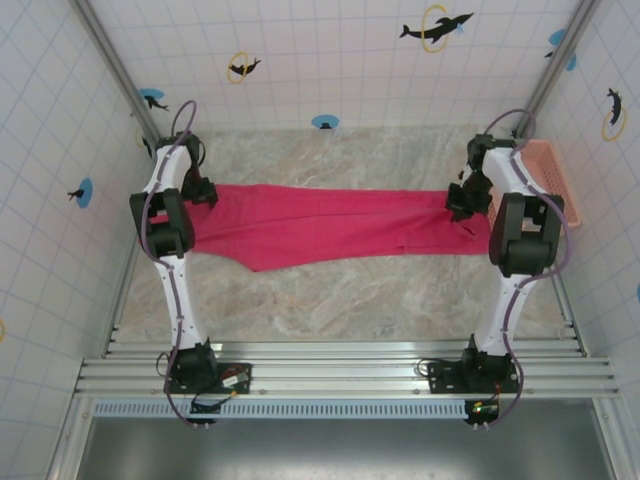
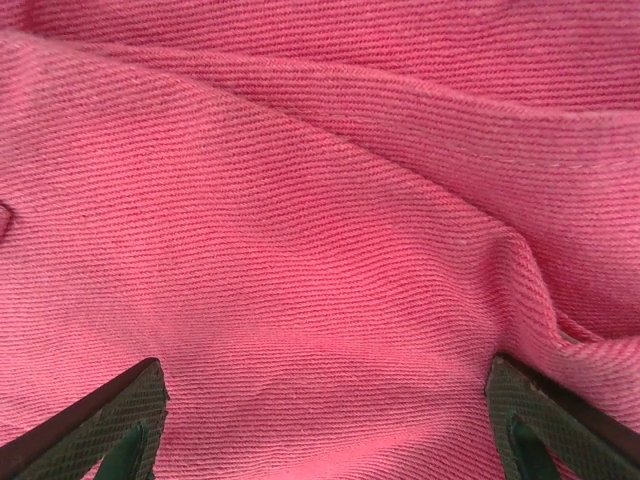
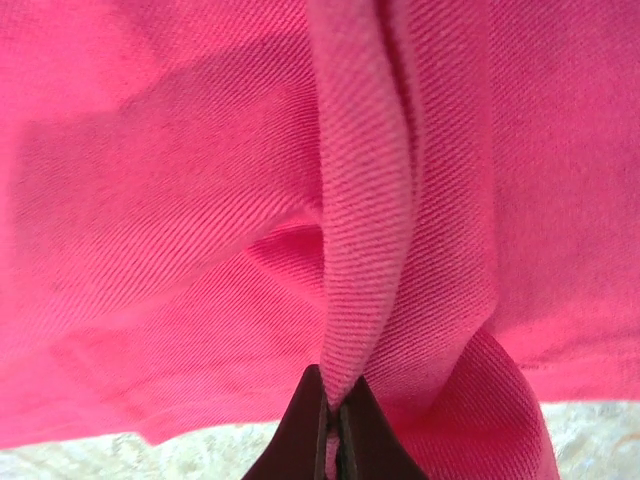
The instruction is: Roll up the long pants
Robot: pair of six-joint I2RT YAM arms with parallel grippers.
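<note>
A raised fold short of the long pants' end is pinched in my right gripper, so I should open it and take the near corner (image 1: pixel 487 251) of the long pants before I lift that end.
The long pants (image 1: pixel 320 225) lie stretched flat across the marble table, bright pink-red, running from one arm to the other. At their left end my left gripper (image 1: pixel 197 190) is down on them. In the left wrist view it (image 2: pixel 325 375) is open, its dark fingers (image 2: pixel 130 425) spread wide with cloth (image 2: pixel 320 200) bulging between them. My right gripper (image 1: pixel 465 205) is at the right end. There it (image 3: pixel 333 398) is shut on a raised fold of the pants (image 3: pixel 370 220), which runs up from the fingertips. The waist button is hidden.
A pale pink plastic basket (image 1: pixel 556 180) stands against the right wall, just behind the right arm. Bare marble table (image 1: pixel 330 300) stretches in front of the pants up to the metal rails (image 1: pixel 340 365) at the near edge. Tiled walls close in both sides.
</note>
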